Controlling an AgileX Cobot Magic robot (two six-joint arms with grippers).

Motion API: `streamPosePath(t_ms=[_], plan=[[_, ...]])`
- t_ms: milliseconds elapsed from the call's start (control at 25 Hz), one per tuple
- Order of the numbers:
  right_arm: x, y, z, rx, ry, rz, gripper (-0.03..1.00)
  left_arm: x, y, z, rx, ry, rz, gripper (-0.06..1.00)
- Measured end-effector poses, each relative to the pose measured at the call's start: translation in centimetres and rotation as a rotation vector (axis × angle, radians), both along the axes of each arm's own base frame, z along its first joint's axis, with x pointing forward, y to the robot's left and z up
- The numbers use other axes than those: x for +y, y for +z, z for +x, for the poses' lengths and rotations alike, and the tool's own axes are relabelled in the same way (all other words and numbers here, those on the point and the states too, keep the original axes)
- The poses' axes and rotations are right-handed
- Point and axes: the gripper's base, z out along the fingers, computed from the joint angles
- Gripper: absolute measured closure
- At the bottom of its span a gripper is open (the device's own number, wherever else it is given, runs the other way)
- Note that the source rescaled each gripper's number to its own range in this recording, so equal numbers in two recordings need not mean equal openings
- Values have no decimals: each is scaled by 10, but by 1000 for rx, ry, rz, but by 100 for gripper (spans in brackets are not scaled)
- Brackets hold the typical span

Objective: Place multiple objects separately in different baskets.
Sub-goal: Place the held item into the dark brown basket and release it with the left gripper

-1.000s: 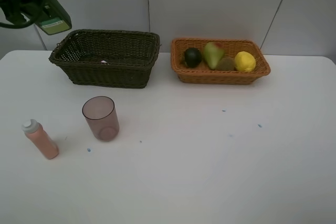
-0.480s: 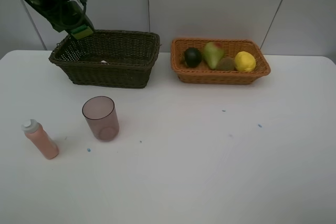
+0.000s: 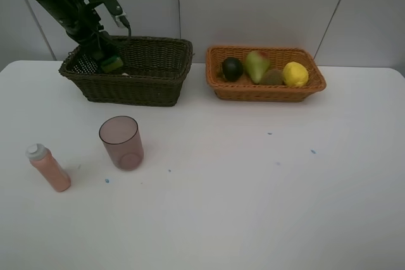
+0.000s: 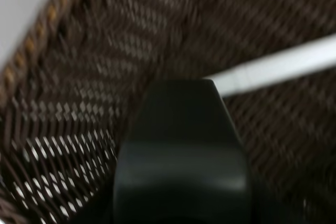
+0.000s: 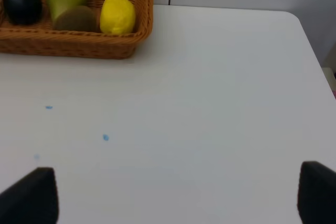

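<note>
Next, my left gripper lets go of the dark green bottle on the bottom of the dark brown basket, next to the white-pink marker (image 3: 106,69).
My left gripper (image 3: 106,55) hangs over the left part of the dark brown basket (image 3: 136,88), shut on the dark green bottle (image 3: 113,64). In the left wrist view the bottle (image 4: 181,150) fills the middle, above the basket's woven floor (image 4: 79,77), where the white-pink marker (image 4: 278,66) lies. The light orange basket (image 3: 266,92) holds a dark green fruit (image 3: 232,68), a pear (image 3: 256,66), a kiwi (image 3: 273,77) and a lemon (image 3: 295,73). A translucent cup (image 3: 120,141) and a pink bottle (image 3: 49,167) stand on the table. My right gripper (image 5: 173,198) is open over bare table.
The white table (image 3: 253,181) has a few small blue specks (image 3: 312,152). A pale wall runs behind the baskets. In the right wrist view the table's right edge (image 5: 315,61) lies close by, and the light basket (image 5: 73,45) sits far off.
My left arm has swung from the upper left down and to the right, bringing the green bottle over the dark basket. Nothing else has moved.
</note>
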Motion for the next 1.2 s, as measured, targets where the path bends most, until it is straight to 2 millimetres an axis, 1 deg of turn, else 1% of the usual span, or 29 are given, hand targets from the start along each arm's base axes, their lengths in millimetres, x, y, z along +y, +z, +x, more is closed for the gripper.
streamPosePath(t_ms=[200,400,880,920,960,1000,1080,1120,1200], plan=[[0,0,0,0,0,0,-3,8,-5,-5,75,115,48,45],[0,0,0,0,0,0,-3,10,-4,-5,82,282,-8,45],[0,0,0,0,0,0,-3,10,-5,-5,85,322,-27,45],[0,0,0,0,0,0,-3,10,-5,-5,85,336,-34,43],[0,0,0,0,0,0,-3,10,-4,-4,77,354,-45,36],[0,0,0,0,0,0,-3,10,-4,-3,64,373,-59,26],[0,0,0,0,0,0,-3,10,-2,0,39,406,-87,9],[0,0,0,0,0,0,-3,10,-2,1,33,413,-94,4],[0,0,0,0,0,0,-3,9,-2,1,32,419,-99,0]])
